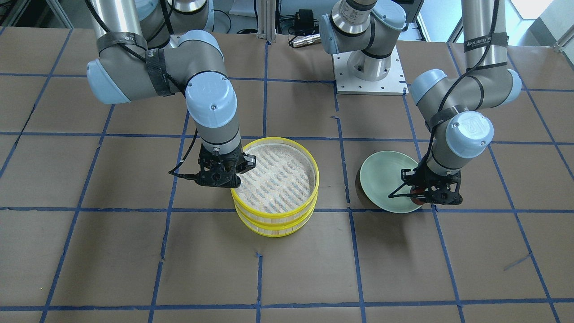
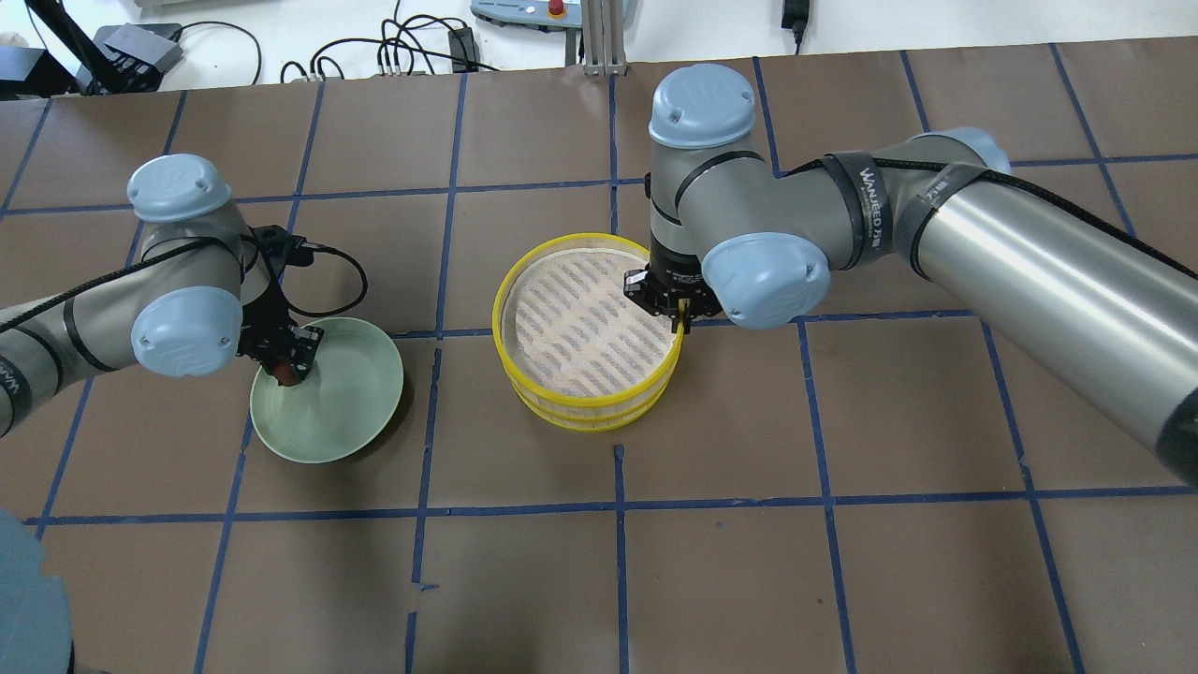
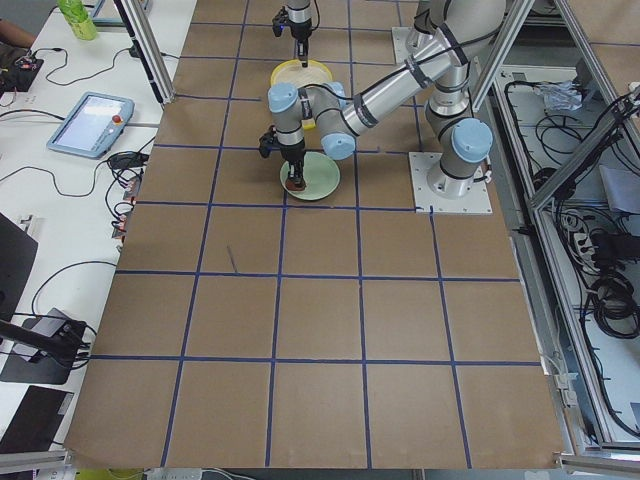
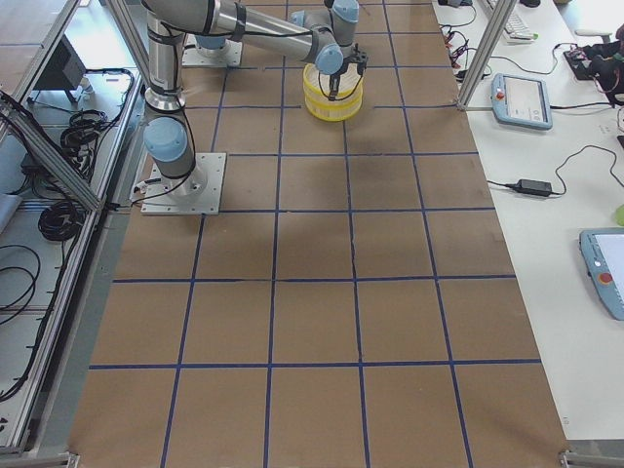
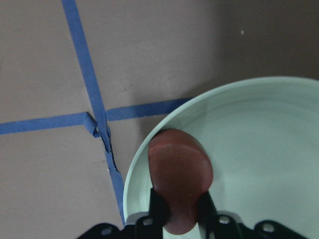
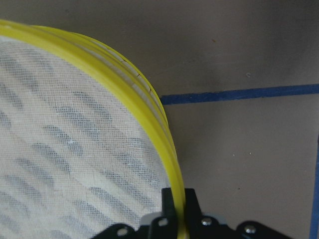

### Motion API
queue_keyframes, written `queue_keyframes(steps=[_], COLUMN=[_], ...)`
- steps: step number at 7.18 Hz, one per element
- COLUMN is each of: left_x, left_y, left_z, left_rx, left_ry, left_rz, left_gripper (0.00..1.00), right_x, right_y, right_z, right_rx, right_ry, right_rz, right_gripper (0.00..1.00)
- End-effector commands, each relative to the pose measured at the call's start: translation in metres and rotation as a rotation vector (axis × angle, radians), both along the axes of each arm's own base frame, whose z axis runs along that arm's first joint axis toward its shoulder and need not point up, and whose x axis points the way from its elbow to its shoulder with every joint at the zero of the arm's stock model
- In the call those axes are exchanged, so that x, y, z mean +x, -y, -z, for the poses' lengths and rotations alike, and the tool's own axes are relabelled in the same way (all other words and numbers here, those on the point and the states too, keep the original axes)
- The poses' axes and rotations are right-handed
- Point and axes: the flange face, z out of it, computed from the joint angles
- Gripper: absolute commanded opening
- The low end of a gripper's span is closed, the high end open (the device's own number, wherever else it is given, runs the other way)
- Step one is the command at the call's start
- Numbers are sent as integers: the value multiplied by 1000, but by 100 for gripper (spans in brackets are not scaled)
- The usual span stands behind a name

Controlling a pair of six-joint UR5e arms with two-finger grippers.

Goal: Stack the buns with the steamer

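My left gripper releases the dark reddish-brown bun next on the woven bottom of the steamer's upper level, off-centre (image 1: 293, 182) toward the pale green plate. The bun is now at that plate's rim, on the side away from the steamer.
My left gripper (image 2: 288, 371) is shut on the dark reddish-brown bun (image 5: 179, 179) at the near rim of the pale green plate (image 2: 351, 402). The bun also shows in the front view (image 1: 416, 193). Whether it touches the plate I cannot tell. The steamer (image 2: 580, 328) is two stacked round tiers with yellow rims and a pale woven floor, mid-table. My right gripper (image 2: 681, 318) is shut on the upper tier's yellow rim (image 6: 124, 84), one finger inside and one outside. The upper tier holds nothing. The white bun is out of view.
The table is brown board with a blue tape grid (image 2: 618, 505). The left arm's white base plate (image 1: 370, 74) lies behind the plate and steamer. Cables and boxes (image 2: 412, 56) lie beyond the far table edge.
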Motion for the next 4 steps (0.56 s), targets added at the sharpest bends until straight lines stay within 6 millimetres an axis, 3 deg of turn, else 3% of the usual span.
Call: queue_keyframes(steps=[1,3,4], left_x=[-14,-48,-76], left_y=[6,3,5], left_z=[-39,-89,-118], left_rx=[-72,-97,-101], left_ry=[16,22,16], left_rz=[-5,17,-22], left_gripper=[0,1,1], right_x=[1,1,2], right_y=[2,1,0], right_z=[-3,-1,0], right_rx=[-12,-8,-6], right_ry=[4,7,8], right_rz=[5,17,18], right_gripper=[10,10,10])
